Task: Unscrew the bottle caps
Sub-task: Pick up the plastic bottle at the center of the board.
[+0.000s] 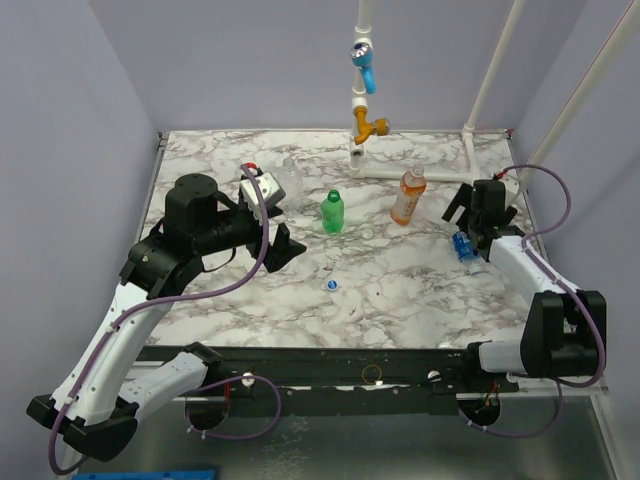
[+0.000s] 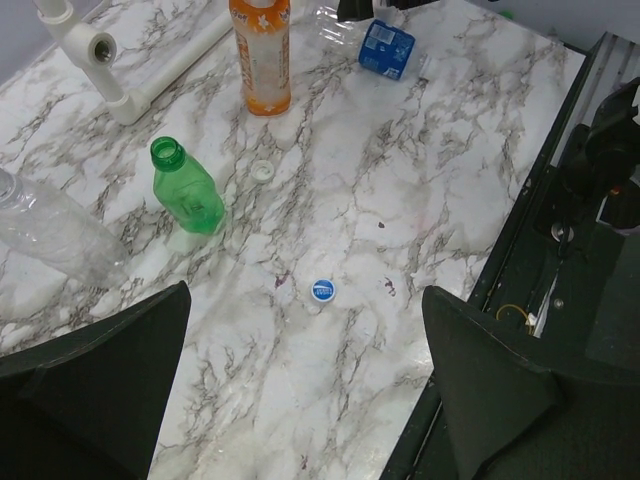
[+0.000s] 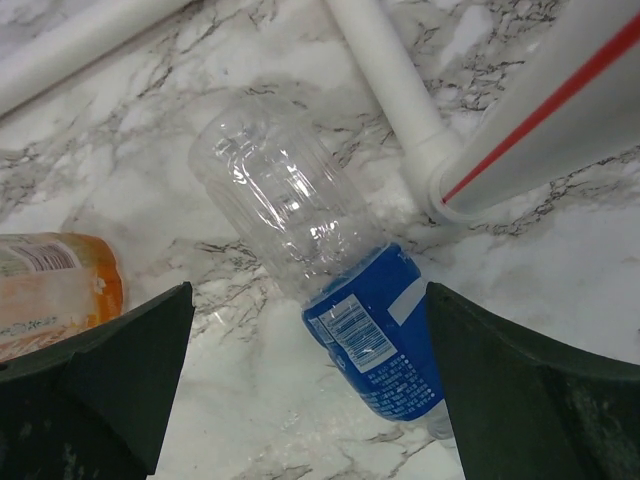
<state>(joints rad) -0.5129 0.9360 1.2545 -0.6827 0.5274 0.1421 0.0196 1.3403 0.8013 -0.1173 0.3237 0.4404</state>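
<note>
My right gripper should next close around the label of the blue-label bottle (image 1: 464, 247) (image 3: 376, 332), so that the clear part of the bottle stays free for my left gripper.
A green bottle (image 1: 332, 211) (image 2: 187, 187) stands mid-table with its neck open and no cap on. A blue cap (image 1: 332, 285) (image 2: 322, 291) lies flat on the marble in front of it, and a white cap (image 2: 263, 170) lies close to the green bottle. The orange bottle (image 1: 407, 195) (image 2: 261, 50) stands upright to the right. A clear bottle (image 1: 291, 178) (image 2: 50, 230) stands at the back left. The blue-label bottle (image 1: 465, 245) (image 3: 340, 290) lies on its side. My right gripper (image 1: 468, 207) (image 3: 310, 300) hangs open over it, not touching. My left gripper (image 1: 280, 245) (image 2: 305, 320) is open high above the table, left of the green bottle, holding nothing.
A white pipe frame (image 1: 420, 170) (image 3: 390, 90) lies at the back right, with an orange fitting (image 1: 370, 127) and a blue fitting (image 1: 363, 60) on its upright. The black rail (image 1: 350, 365) (image 2: 520, 250) runs along the table's near edge.
</note>
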